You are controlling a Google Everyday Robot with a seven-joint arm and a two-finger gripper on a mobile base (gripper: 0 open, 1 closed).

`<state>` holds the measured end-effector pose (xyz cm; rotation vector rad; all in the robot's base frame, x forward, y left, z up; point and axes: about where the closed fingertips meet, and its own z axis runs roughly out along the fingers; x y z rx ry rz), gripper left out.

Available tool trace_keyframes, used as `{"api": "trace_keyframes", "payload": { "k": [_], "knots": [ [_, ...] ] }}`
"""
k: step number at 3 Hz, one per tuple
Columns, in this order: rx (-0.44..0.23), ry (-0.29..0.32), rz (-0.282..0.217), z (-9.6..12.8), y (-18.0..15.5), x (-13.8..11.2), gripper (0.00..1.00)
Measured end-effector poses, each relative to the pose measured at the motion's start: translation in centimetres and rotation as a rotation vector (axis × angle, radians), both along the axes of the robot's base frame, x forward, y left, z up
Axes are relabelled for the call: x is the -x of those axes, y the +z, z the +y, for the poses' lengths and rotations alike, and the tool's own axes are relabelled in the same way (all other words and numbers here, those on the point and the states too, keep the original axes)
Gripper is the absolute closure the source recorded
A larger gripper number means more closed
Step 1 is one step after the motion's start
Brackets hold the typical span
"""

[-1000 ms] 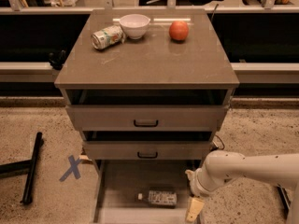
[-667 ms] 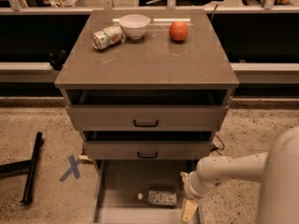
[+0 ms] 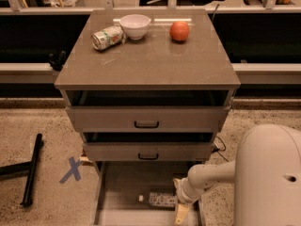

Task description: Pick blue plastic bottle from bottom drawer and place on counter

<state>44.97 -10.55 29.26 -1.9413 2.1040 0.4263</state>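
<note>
The blue plastic bottle has a white cap and a base. My gripper should close on the middle (image 3: 162,200) of the blue plastic bottle, between those two.
The blue plastic bottle (image 3: 162,200) lies on its side in the open bottom drawer (image 3: 123,182), white cap to the left. My gripper (image 3: 180,215) hangs low over the drawer's right front corner, just right of the bottle's base and a little nearer the camera. The white arm (image 3: 207,177) reaches in from the lower right. Whether the gripper touches the bottle is not visible. The counter (image 3: 150,67) is the grey-brown top of the cabinet above.
On the counter's back stand a dented can (image 3: 107,36) on its side, a white bowl (image 3: 135,26) and a red-orange fruit (image 3: 179,31). Two upper drawers stick out slightly above the bottom one. A black stand (image 3: 30,171) and blue tape cross (image 3: 73,169) are on the floor at left.
The gripper has moved left along the drawer's front toward the bottle. The arm's white body has swung into the lower right of the view. The bottle has not moved.
</note>
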Motion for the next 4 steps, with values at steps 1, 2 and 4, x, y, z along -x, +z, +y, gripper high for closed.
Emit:
{"api": "trace_keyframes", "payload": {
  "k": [1,2,4],
  "knots": [
    [-0.151,-0.032,0.011,1.3,-3.9,-2.1,0.0],
    [-0.234,-0.039,-0.007,2.5,-5.2,-3.9,0.0],
    [-0.235,-0.004,-0.04,4.6,-8.0,-4.6,0.0]
  ]
}}
